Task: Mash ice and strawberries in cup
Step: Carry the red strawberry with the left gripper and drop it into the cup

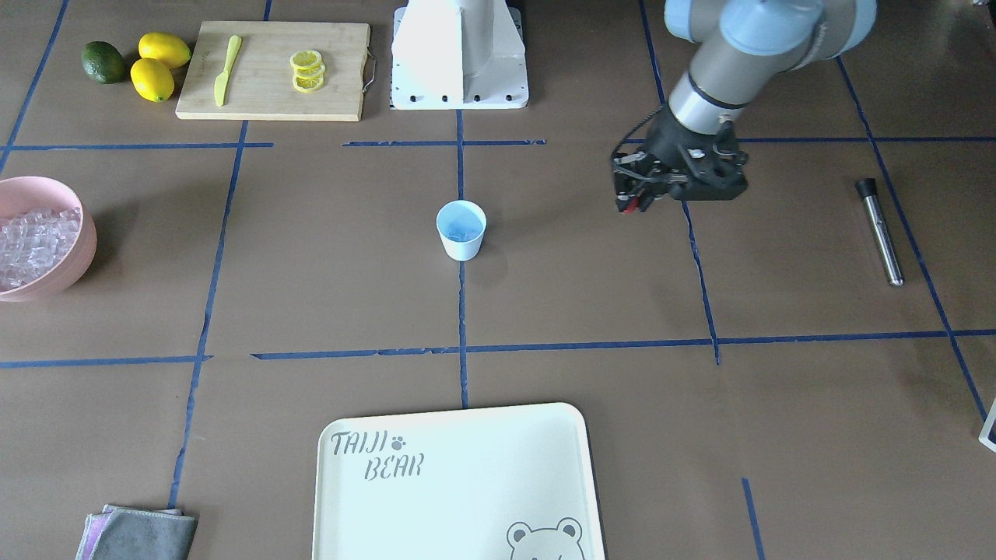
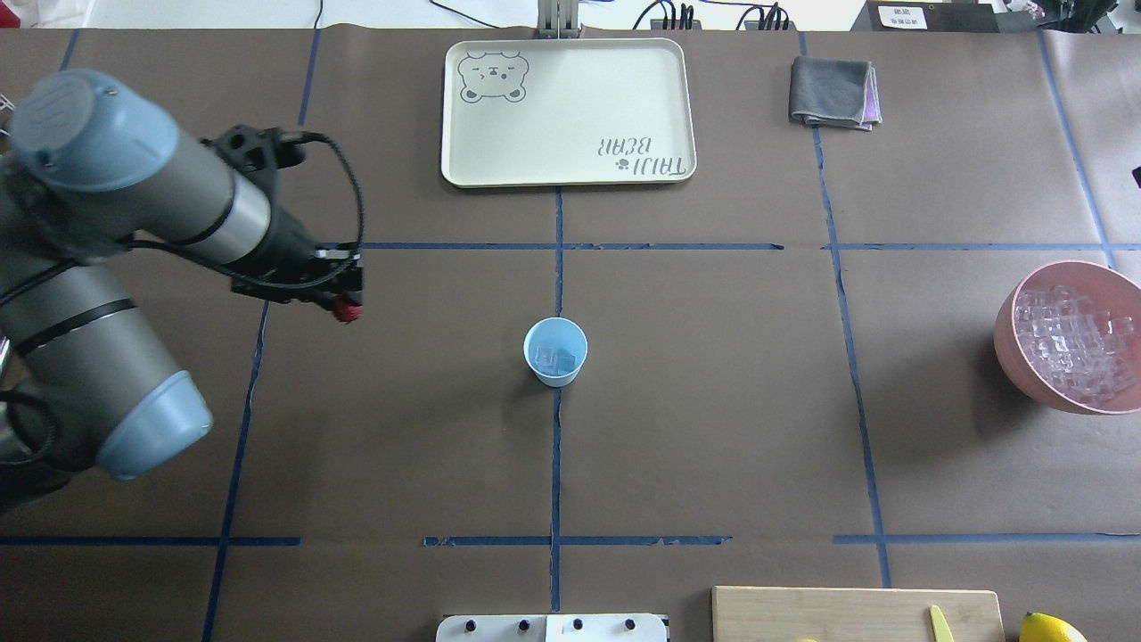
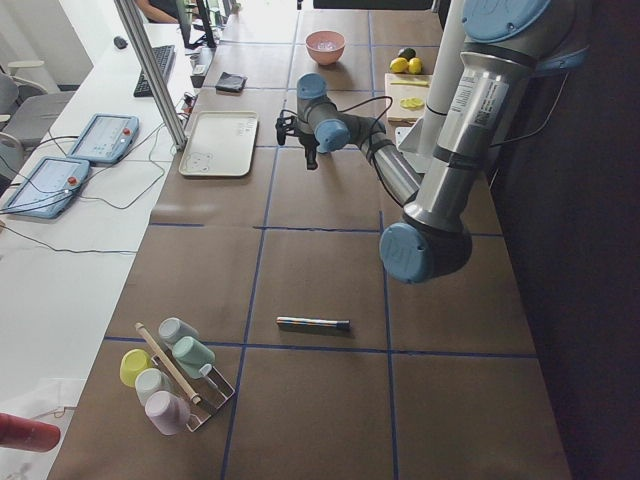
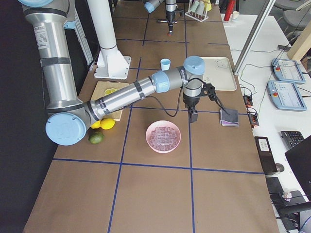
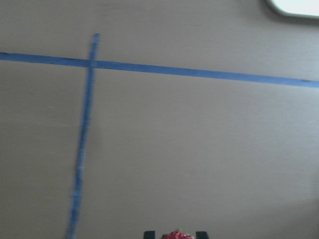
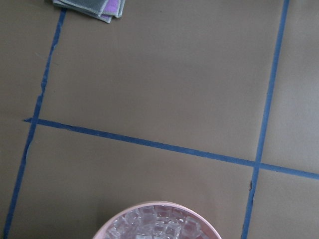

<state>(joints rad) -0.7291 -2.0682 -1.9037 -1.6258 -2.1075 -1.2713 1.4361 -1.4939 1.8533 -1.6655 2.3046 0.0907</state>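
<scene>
The strawberry will drop from my left gripper when I let go of it over the ice cubes inside the pale blue cup point(image 1: 454, 234).
The pale blue cup point(image 2: 555, 352) stands upright at the table's centre and holds a few ice cubes point(image 2: 554, 359); it also shows in the front view point(image 1: 461, 229). My left gripper point(image 2: 346, 306) hovers to the cup's left, well apart from it, and is shut on a small red strawberry point(image 2: 347, 311), which also shows in the front view point(image 1: 633, 205) and at the bottom edge of the left wrist view point(image 5: 178, 235). The rest of the ice point(image 2: 1074, 343) is heaped in a pink bowl point(image 2: 1012, 343) at the far right. My right gripper point(image 4: 193, 115) hangs just beyond that bowl; I cannot tell whether it is open.
A metal muddler point(image 1: 881, 231) lies on the table on my left side. A cream tray point(image 2: 567, 111) and a folded grey cloth point(image 2: 833, 91) lie at the far edge. A cutting board point(image 1: 272, 70) carries lemon slices and a knife, with lemons point(image 1: 159, 66) beside it.
</scene>
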